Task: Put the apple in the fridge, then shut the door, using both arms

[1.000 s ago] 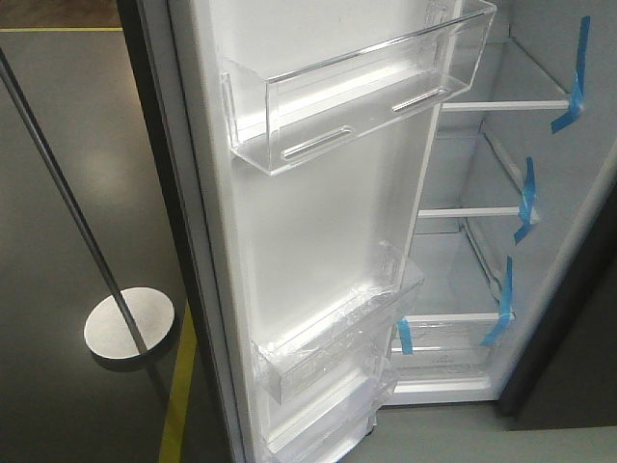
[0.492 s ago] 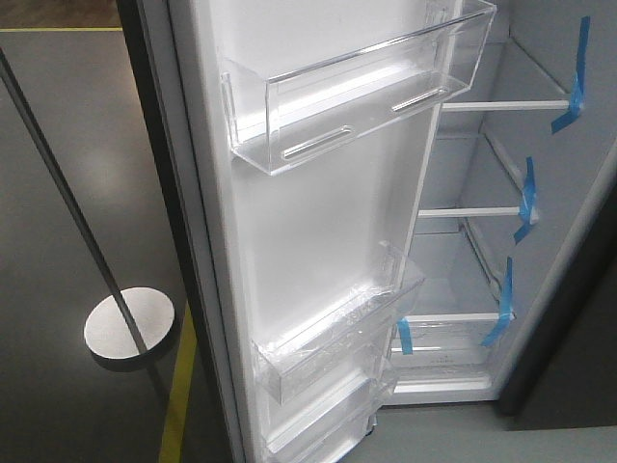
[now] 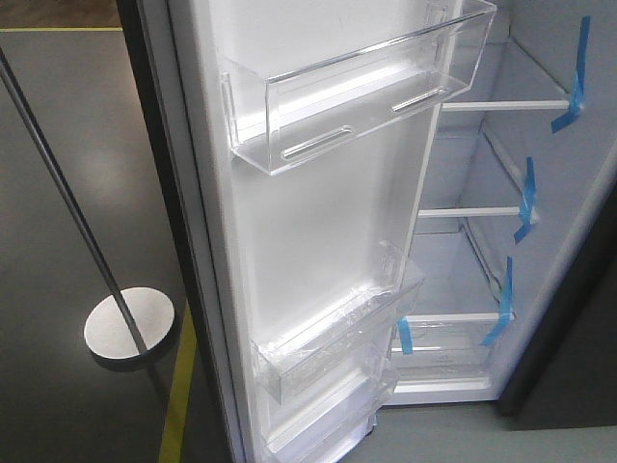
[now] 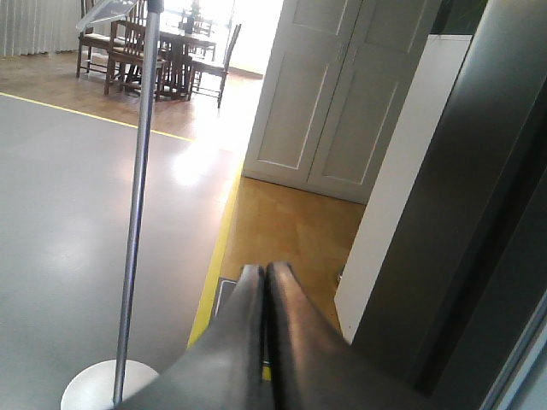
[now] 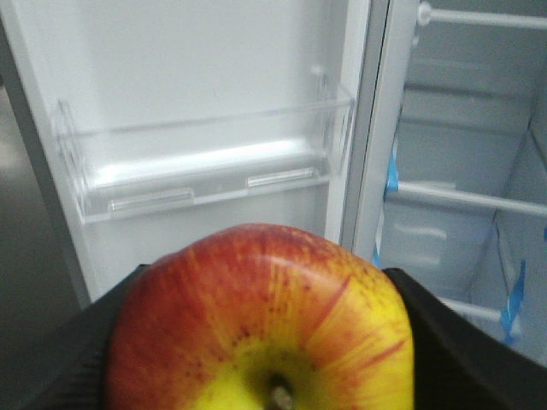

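Observation:
Next, my right gripper lets go of the red apple in the door's top clear bin [image 3: 417,55] [image 5: 286,147], near the fridge shelves.
The red apple [image 5: 261,325], yellow around its stem, fills the bottom of the right wrist view. My right gripper [image 5: 267,286] is shut on it, one black finger [image 5: 81,354] on each side. The fridge [image 3: 482,260] stands open, white inside, with white shelves [image 5: 466,198] and blue tape strips [image 3: 525,198]. The door [image 3: 318,222] is swung wide and shows its white inner face with clear bins [image 3: 362,87]; one bin [image 5: 205,162] is straight ahead of the apple. My left gripper [image 4: 265,278] is shut and empty, beside the door's dark grey outside [image 4: 479,205]. Neither gripper appears in the front view.
A thin silver pole [image 3: 67,203] on a round base [image 3: 130,323] stands left of the door, also close to my left gripper as the pole [image 4: 137,213]. A yellow floor line [image 3: 178,386] runs by the door. White panelled room doors [image 4: 342,94] and a dining table with chairs [image 4: 162,43] lie beyond.

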Tool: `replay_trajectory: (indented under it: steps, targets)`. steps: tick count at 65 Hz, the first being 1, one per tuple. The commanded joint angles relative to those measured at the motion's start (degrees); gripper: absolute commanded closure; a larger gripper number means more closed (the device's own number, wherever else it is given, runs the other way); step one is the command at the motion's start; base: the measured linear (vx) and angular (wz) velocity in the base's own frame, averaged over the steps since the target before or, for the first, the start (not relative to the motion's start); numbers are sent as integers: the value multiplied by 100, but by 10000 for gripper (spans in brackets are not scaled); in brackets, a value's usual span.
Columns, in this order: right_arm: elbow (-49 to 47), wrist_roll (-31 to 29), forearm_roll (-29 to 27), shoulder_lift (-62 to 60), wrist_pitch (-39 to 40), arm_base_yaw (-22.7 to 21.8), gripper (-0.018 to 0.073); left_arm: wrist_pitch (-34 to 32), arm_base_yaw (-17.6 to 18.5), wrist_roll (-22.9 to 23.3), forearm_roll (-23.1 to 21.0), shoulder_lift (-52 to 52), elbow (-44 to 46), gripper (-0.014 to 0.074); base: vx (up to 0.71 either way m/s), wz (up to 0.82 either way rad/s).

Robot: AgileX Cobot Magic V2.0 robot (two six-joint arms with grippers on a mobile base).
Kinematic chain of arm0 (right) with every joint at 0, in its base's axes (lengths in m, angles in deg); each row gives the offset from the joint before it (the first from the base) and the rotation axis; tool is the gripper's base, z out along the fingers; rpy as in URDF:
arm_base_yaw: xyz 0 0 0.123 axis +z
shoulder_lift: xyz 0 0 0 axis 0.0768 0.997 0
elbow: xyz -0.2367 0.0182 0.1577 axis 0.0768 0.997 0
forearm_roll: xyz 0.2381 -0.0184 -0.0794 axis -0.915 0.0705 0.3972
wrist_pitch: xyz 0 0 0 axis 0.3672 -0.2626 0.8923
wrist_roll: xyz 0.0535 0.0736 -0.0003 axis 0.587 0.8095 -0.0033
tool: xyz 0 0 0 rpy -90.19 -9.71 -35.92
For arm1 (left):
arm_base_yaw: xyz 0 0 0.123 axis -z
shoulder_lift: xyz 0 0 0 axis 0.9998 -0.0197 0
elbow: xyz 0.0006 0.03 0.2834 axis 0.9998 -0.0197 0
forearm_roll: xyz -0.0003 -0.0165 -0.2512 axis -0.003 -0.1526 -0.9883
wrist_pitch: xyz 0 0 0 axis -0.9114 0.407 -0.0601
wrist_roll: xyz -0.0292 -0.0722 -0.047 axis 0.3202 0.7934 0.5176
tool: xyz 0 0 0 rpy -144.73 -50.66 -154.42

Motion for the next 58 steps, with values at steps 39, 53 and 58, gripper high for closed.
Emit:
replay_trajectory:
  steps: [39, 53, 58]
  targets:
    - [-2320, -4049, -4459, 3722, 1487, -5, 458, -389, 4, 59, -14, -76, 97, 603, 0, 0]
    - [-3196, -4049, -4776, 4915, 1056, 0, 458, -389, 4, 59, -14, -76, 97, 603, 0, 0]
    - [-3410, -4049, -4840, 5228, 865, 0, 456, -389, 4, 59, -14, -76, 97, 603, 0, 0]
